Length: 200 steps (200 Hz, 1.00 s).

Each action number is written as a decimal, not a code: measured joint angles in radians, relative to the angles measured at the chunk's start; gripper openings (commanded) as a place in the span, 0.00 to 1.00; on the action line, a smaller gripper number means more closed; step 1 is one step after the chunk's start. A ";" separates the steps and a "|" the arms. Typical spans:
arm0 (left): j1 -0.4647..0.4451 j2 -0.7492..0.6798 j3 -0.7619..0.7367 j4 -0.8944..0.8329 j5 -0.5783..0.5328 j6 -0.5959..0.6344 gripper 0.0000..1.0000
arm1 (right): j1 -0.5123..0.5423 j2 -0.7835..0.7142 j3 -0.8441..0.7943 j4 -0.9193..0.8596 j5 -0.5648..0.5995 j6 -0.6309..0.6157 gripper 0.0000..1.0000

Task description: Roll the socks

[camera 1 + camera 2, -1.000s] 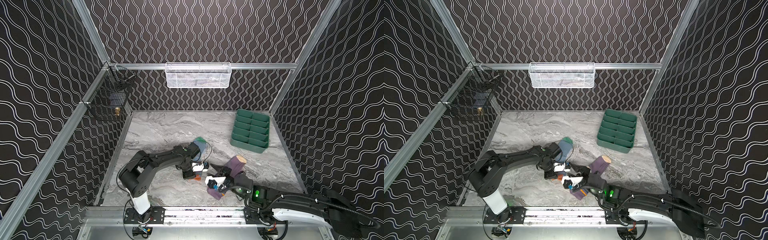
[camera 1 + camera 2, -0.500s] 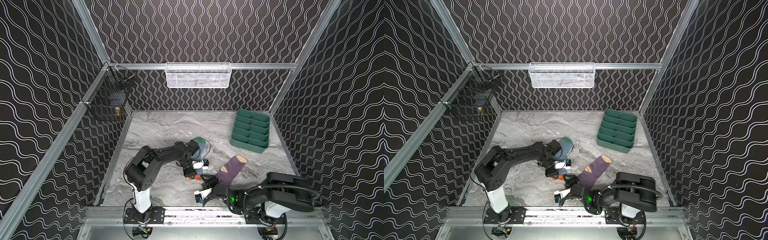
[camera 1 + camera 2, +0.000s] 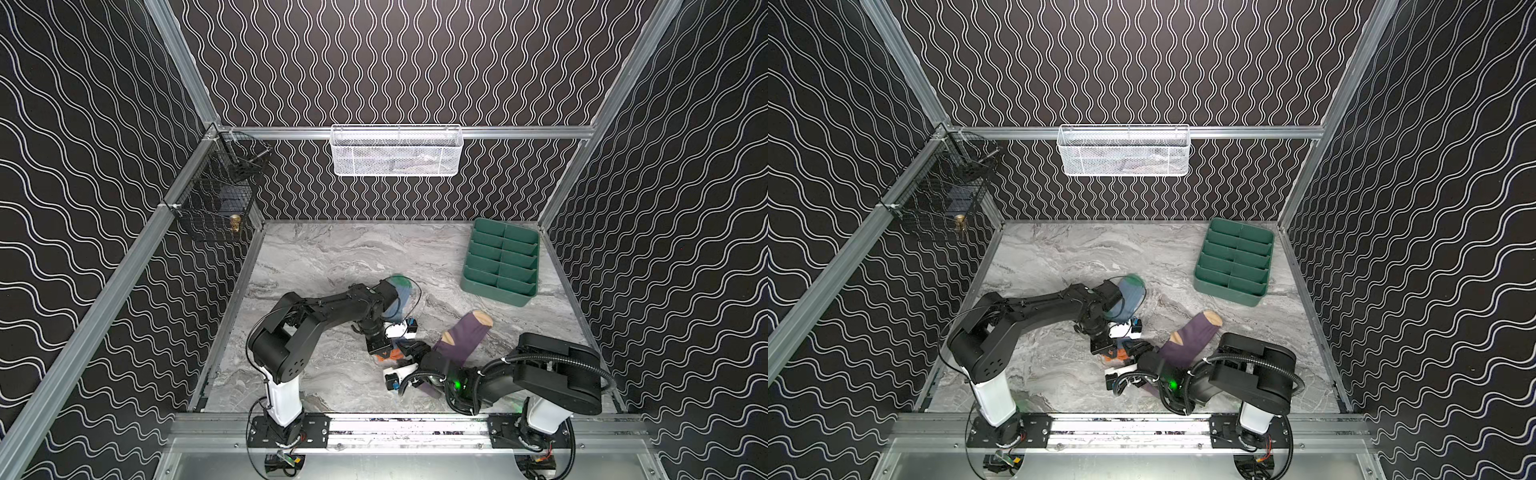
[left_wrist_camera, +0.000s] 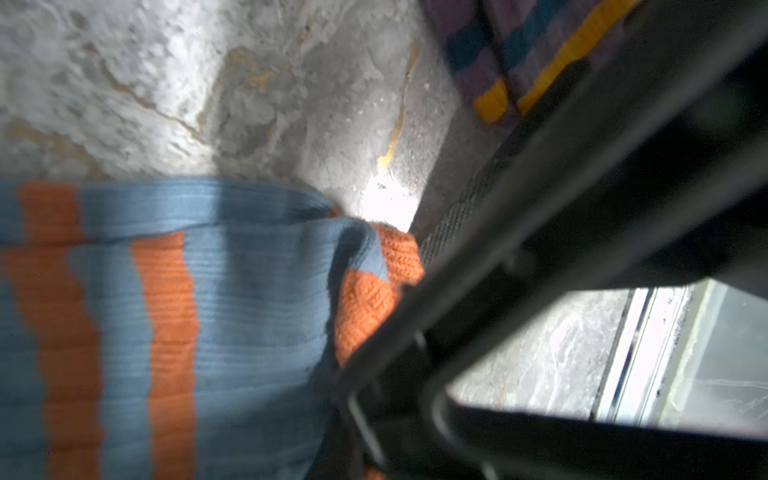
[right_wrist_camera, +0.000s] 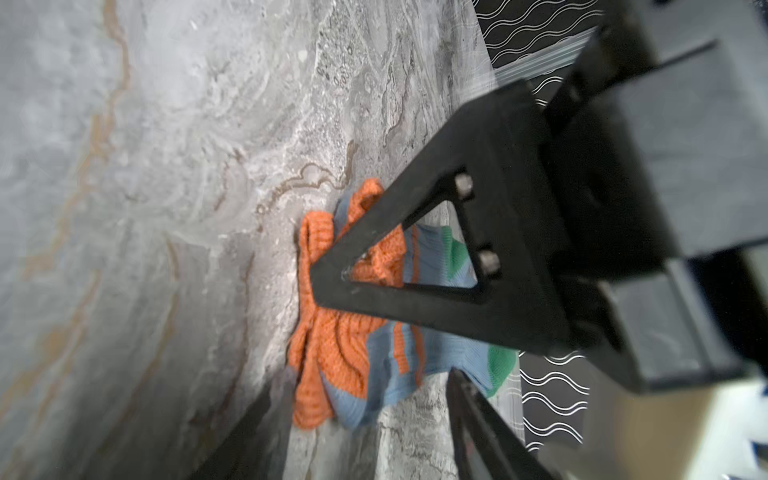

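Observation:
The orange cuff is bunched up at my left gripper. My right gripper should stay close to the cuff (image 5: pixel 313 404) next while my left gripper backs away to the left.
The light blue sock (image 3: pixel 401 293) lies under my left arm, its green toe far and its bunched orange cuff (image 3: pixel 395 354) near. My left gripper (image 3: pixel 384 351) is shut on that cuff; its black finger (image 5: pixel 415 257) presses into the orange fabric. My right gripper (image 3: pixel 409 349) stands open beside it, and its fingers straddle the cuff bunch (image 5: pixel 332 365) without closing on it. The purple sock (image 3: pixel 461 343) lies flat and diagonal to the right, tan toe far, partly under my right wrist. Its yellow and teal stripes (image 4: pixel 519 50) show in the left wrist view.
A green divided tray (image 3: pixel 500 262) sits at the back right of the marble floor. A white mesh basket (image 3: pixel 397 149) hangs on the back wall and a black wire basket (image 3: pixel 216 203) on the left wall. The metal rail runs along the front.
My right arm has folded back toward its base. Its gripper moved off the purple sock's near end to the orange cuff. The purple sock now lies stretched out. The left gripper stayed put.

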<state>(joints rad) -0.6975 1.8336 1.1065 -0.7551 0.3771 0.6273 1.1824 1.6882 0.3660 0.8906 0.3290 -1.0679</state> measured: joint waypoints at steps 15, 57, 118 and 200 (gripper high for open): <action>0.000 -0.001 -0.001 0.001 0.000 0.000 0.00 | -0.003 -0.008 0.007 -0.027 -0.019 0.014 0.61; 0.000 0.007 0.012 -0.013 0.000 0.000 0.00 | -0.034 0.046 0.028 0.024 -0.058 0.050 0.55; -0.001 -0.035 -0.023 0.018 -0.019 0.000 0.00 | -0.069 0.075 0.049 -0.023 -0.133 0.076 0.08; -0.003 -0.105 -0.048 0.062 -0.051 -0.077 0.28 | -0.072 0.003 0.071 -0.187 -0.192 0.180 0.00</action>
<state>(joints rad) -0.7002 1.7283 1.0588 -0.6933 0.3260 0.5507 1.1107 1.6909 0.4370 0.7036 0.1371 -0.8883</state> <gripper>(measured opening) 0.246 0.059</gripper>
